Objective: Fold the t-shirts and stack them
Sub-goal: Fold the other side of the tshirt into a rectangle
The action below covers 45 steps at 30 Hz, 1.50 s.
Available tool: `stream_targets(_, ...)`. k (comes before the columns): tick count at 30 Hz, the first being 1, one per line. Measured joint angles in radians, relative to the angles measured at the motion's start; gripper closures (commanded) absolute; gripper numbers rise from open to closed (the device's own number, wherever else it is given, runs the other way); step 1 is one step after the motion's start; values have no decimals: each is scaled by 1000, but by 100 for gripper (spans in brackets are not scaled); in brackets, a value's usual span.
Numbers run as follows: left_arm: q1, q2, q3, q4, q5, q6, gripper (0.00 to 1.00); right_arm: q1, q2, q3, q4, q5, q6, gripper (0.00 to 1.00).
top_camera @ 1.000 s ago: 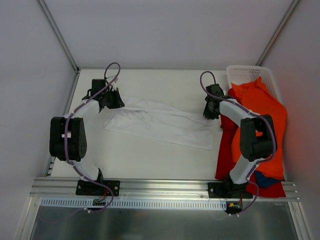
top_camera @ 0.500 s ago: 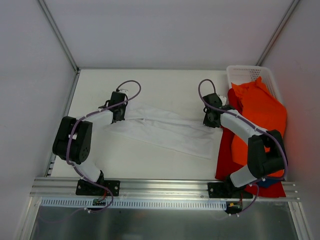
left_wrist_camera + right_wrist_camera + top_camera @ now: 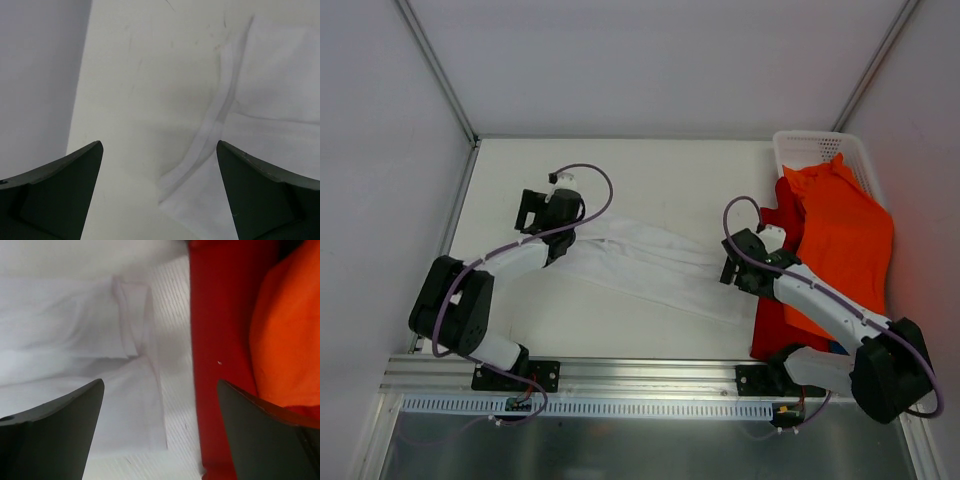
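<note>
The white t-shirt's top layer ends short of the t-shirt's near edge, so next my right gripper grabs that layer's corner (image 3: 132,350) and pulls it toward the t-shirt's near edge.
The white t-shirt (image 3: 655,265) lies on the table as a long folded band running from upper left to lower right. My left gripper (image 3: 558,240) hangs over its left end, open, with the shirt's hem (image 3: 220,120) and bare table between its fingers (image 3: 55,192). My right gripper (image 3: 732,268) hovers open over the shirt's right end (image 3: 80,340), next to the red t-shirt (image 3: 220,340). The orange t-shirt (image 3: 840,230) lies on the red t-shirt (image 3: 772,310) at the right, and shows at the right in the right wrist view (image 3: 290,325). Neither gripper holds anything.
A white mesh basket (image 3: 815,150) stands at the back right corner, partly under the orange cloth. Enclosure walls stand close on the left (image 3: 380,200) and right. A metal rail (image 3: 640,375) runs along the near edge.
Both grippers were shut on the white t-shirt's ends and now stand open, the cloth let go. Both moved toward the near side; the shirt's right end lies lower on the table.
</note>
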Motion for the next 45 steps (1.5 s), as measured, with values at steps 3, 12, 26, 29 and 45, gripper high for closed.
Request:
stream_targets(3, 0, -106, -5, 37, -35, 16, 2, 67, -114, -55, -61, 35, 57, 1)
stream_targets(12, -21, -423, 98, -42, 14, -135, 7, 121, -222, -20, -85, 101, 49, 0)
stream_targets(26, -87, -924, -272, -210, 351, -571, 20, -51, 322, 227, 174, -85, -169, 1)
stream_targets(29, -99, -972, -314, -238, 377, -592, 21, -82, 368, 227, 193, -101, -170, 1)
stream_targets(45, -126, -998, -327, -252, 396, -595, 24, -92, 443, 226, 255, -111, -176, 62)
